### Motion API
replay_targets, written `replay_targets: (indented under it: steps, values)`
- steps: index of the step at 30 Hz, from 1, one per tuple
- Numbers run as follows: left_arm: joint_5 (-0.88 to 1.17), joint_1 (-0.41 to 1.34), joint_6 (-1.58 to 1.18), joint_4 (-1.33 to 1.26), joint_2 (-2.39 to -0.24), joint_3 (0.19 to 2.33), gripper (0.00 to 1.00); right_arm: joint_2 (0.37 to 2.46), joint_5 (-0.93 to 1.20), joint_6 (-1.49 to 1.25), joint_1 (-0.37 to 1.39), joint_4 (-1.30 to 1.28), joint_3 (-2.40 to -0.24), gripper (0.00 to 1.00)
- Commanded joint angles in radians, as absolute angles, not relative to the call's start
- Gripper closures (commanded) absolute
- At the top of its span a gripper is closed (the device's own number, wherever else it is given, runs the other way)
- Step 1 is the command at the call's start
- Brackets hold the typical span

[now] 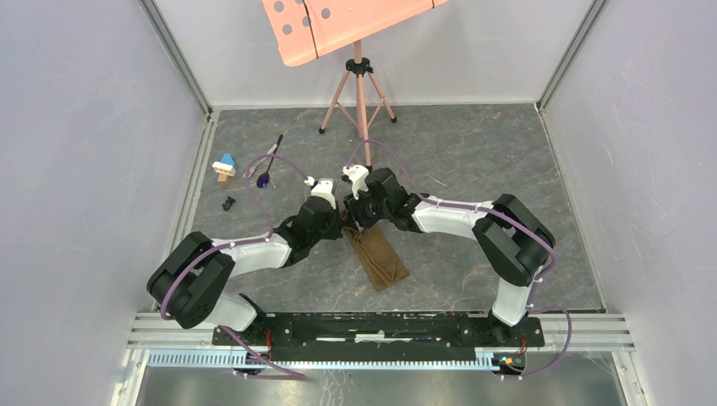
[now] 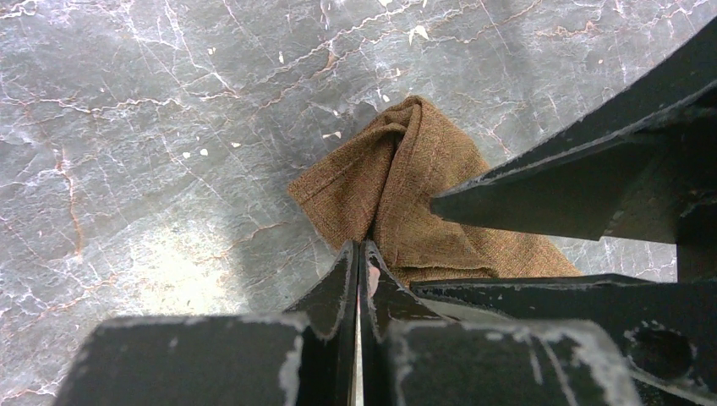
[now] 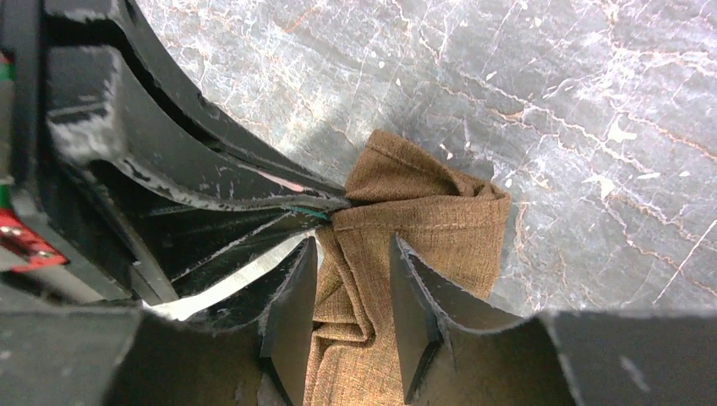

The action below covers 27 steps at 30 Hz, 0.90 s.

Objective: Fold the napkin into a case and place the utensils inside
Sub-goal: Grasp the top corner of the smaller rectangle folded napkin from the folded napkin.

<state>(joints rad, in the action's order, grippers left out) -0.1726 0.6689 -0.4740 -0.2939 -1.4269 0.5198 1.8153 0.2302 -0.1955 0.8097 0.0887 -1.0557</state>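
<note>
Next, my right gripper takes that fold (image 3: 350,218) of the napkin before my left gripper opens, since it straddles loose cloth while my left gripper pinches the raised fold.
The olive-brown napkin (image 1: 382,259) lies folded into a narrow strip in the middle of the table, its far end bunched up between the two wrists. My left gripper (image 2: 360,250) is shut on a raised fold at that end of the napkin (image 2: 397,182). My right gripper (image 3: 353,242) is open and straddles the wrinkled napkin (image 3: 423,224) right beside the left one; the cloth lies loose between its fingers. The spoon with a purple bowl (image 1: 263,178) and a thin silvery fork (image 1: 265,156) lie at the far left, away from both grippers.
A small blue, white and tan toy block (image 1: 224,166) and a tiny black piece (image 1: 228,203) sit near the left wall. A pink tripod stand (image 1: 361,93) with a pink perforated board stands at the back. White walls enclose the grey marbled table (image 1: 473,152).
</note>
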Motion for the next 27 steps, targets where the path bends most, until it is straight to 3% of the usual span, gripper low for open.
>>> replay_targets:
  steps: [1,16,27]
  values:
    - [-0.169,0.663,-0.520,-0.335,-1.415,0.525,0.98,1.841,0.216,-0.174,0.817,0.099,-1.104,0.58]
    - [-0.166,0.661,-0.520,-0.325,-1.400,0.528,0.98,1.862,0.175,-0.157,0.842,0.125,-1.063,0.60]
    - [-0.147,0.661,-0.520,-0.345,-1.365,0.505,0.98,1.890,0.110,-0.224,0.841,0.105,-1.085,0.99]
